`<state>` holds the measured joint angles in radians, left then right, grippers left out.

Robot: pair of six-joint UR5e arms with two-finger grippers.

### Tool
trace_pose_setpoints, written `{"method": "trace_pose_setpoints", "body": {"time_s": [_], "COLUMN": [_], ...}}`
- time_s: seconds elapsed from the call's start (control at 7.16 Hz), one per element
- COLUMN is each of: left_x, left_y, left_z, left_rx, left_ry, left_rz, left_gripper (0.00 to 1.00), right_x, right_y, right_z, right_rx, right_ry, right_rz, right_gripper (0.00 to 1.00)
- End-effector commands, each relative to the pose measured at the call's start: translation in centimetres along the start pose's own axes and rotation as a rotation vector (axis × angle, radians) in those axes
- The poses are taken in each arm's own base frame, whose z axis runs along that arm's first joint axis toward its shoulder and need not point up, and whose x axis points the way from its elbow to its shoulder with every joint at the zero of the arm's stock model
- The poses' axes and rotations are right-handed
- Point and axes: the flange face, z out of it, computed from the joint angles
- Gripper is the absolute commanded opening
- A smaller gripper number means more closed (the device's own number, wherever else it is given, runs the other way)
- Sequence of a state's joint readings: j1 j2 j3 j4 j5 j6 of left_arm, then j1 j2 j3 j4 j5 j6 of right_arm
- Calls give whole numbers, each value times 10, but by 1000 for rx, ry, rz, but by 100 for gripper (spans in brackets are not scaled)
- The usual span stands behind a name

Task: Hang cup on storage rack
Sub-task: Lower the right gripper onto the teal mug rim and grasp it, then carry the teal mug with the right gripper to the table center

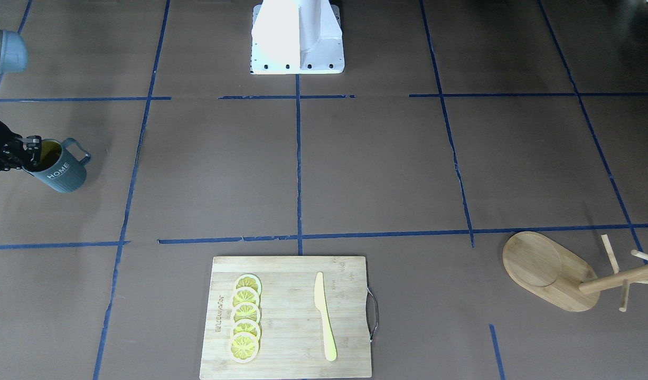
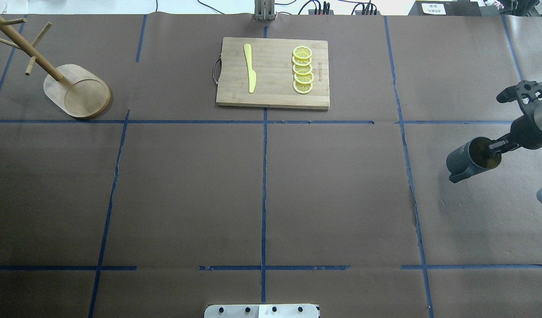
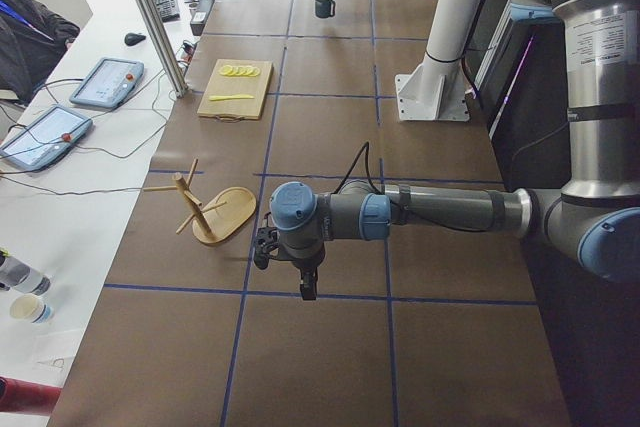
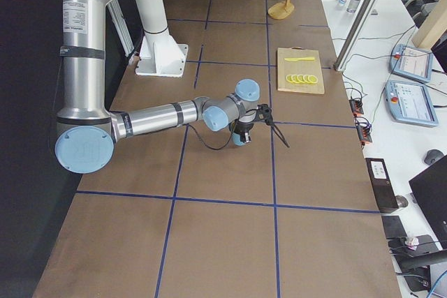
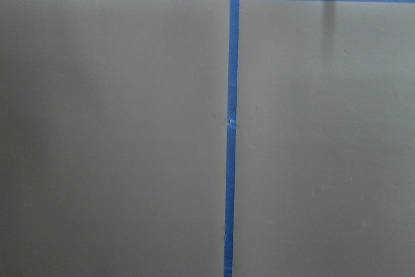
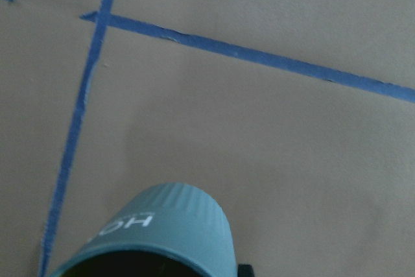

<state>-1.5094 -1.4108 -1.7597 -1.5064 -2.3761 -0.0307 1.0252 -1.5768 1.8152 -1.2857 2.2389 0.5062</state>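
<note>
I will set the cup on the blue tape line (image 1: 300,172) between the white base and cutting board using my right gripper.
The cup (image 2: 467,161), a teal-grey ribbed mug with white "HOME" lettering, is at the table's far right, tilted, handle down. It also shows in the front view (image 1: 59,169) and the right wrist view (image 6: 162,231). My right gripper (image 2: 496,148) is shut on its rim, one finger inside the yellow interior. The storage rack (image 2: 76,90), a light wooden mug tree with thin pegs, stands at the far left back corner, far from the cup. My left gripper (image 3: 290,272) shows only in the exterior left view, just beyond the rack; I cannot tell whether it is open or shut.
A bamboo cutting board (image 2: 275,95) with several lemon slices (image 2: 302,70) and a yellow knife (image 2: 250,68) lies at the back middle. The robot's white base (image 1: 297,39) stands at the near middle edge. Blue tape lines cross the brown table.
</note>
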Motion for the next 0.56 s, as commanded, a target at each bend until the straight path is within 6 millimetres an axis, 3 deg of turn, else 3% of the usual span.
{"method": "trace_pose_setpoints", "body": {"time_s": [0.0,0.14,0.42], "left_x": [-1,-1,-1], "left_y": [1,1,1], "left_z": [0,0,0], "left_rx": [-2,-2,-2], "left_ry": [0,0,0], "left_rz": [-2,-2,-2], "left_gripper": [100,100,100], "right_x": [-106,-159,-273], "right_y": [-41,-55,-57], "right_z": [-38,-44,-28], "right_rx": [-24,-26,-27], "right_ry": [-15,-31,-64], "right_rz": [75,86,138], "right_gripper": [0,0,0]}}
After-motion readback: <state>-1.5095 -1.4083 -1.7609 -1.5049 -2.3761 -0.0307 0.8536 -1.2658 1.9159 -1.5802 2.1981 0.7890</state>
